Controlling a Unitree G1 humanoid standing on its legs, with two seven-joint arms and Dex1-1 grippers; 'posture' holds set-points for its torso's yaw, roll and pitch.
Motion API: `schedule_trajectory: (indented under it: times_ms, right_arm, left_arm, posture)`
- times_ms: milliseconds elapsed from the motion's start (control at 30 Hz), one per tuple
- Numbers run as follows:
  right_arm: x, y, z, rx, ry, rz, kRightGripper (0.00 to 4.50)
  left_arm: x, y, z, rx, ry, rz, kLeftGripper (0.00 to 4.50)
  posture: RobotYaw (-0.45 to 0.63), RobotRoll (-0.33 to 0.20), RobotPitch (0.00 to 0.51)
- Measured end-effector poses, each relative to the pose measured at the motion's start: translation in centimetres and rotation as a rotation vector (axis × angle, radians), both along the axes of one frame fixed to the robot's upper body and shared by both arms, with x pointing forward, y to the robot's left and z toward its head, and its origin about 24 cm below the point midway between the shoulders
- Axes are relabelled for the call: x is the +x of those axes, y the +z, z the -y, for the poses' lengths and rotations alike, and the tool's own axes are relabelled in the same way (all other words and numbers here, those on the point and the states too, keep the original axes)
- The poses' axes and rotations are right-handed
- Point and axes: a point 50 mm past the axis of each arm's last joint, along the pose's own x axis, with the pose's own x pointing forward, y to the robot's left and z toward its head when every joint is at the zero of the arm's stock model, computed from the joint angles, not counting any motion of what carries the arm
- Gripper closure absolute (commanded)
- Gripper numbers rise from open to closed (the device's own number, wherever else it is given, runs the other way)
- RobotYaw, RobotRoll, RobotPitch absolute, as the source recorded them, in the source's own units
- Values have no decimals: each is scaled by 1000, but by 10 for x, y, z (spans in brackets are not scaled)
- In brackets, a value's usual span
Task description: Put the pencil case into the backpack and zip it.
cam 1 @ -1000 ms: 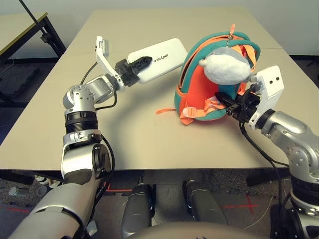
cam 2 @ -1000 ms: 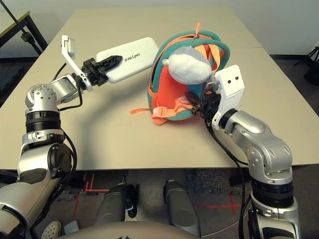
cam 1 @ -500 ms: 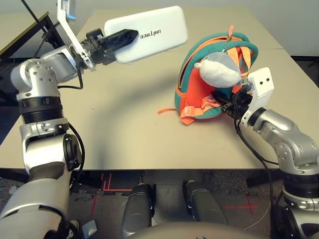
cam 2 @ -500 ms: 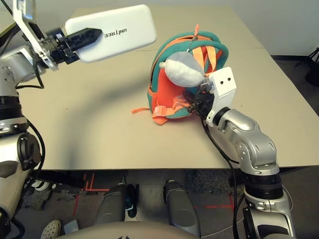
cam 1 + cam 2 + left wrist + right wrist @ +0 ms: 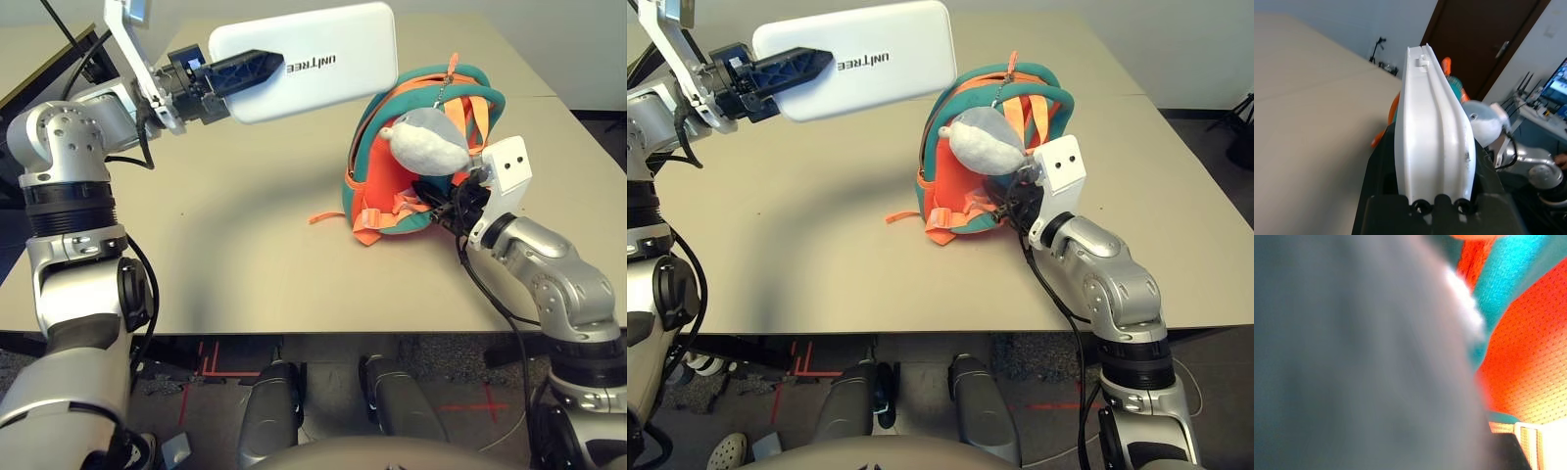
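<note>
Next, my left gripper lets go of the white pencil case in the backpack's gaping opening [image 5: 366,130], between the teal edges.
The white pencil case [image 5: 323,59] hangs flat in the air above the table, up and to the left of the backpack. My left gripper [image 5: 274,67] is shut on its near end; in the left wrist view the case [image 5: 1432,127] stands edge-on between the black fingers [image 5: 1378,196]. The orange backpack [image 5: 377,176] with teal trim stands upright at centre right, its top gaping open. A grey-white plush toy [image 5: 426,142] dangles in front of the backpack. My right gripper [image 5: 443,201] presses into the backpack's side under the toy, closed on its fabric edge.
The beige table [image 5: 245,255] has bare room left of and in front of the backpack. Pale orange straps [image 5: 328,217] trail out from the backpack's base. A second table with a dark frame [image 5: 39,69] stands at the far left.
My left arm has raised the pencil case higher above the table. The right gripper has stayed at the backpack. The camera has not shifted.
</note>
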Motion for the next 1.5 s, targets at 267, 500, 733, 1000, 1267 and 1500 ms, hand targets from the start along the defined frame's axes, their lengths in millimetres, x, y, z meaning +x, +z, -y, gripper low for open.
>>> schedule_trajectory:
  times_ms: [267,500,733,1000,1267,1500]
  right_arm:
    - [1,1,-1,-4,-3,6,3965]
    - [1,0,-3,-5,-2,6,3965]
    - [3,2,-4,-13,-1,14,3965]
    - [3,2,-9,-14,15,18,3965]
    - [3,3,-9,-18,11,21,3971]
    - [4,3,-12,-12,15,28,3971]
  left_arm:
    - [6,-14,14,183,-7,37,3322]
    - [9,-26,31,245,-79,28,3322]
    - [27,-35,60,251,-131,14,3322]
    - [46,-58,108,269,-158,7,3322]
    - [52,-76,132,242,-144,-2,3322]
    - [55,-76,130,228,-77,10,1833]
  posture:
    - [-191,0,128]
    - [-211,0,128]
    - [-222,0,126]
    - [-249,0,118]
    - [-256,0,110]
    - [-237,0,110]
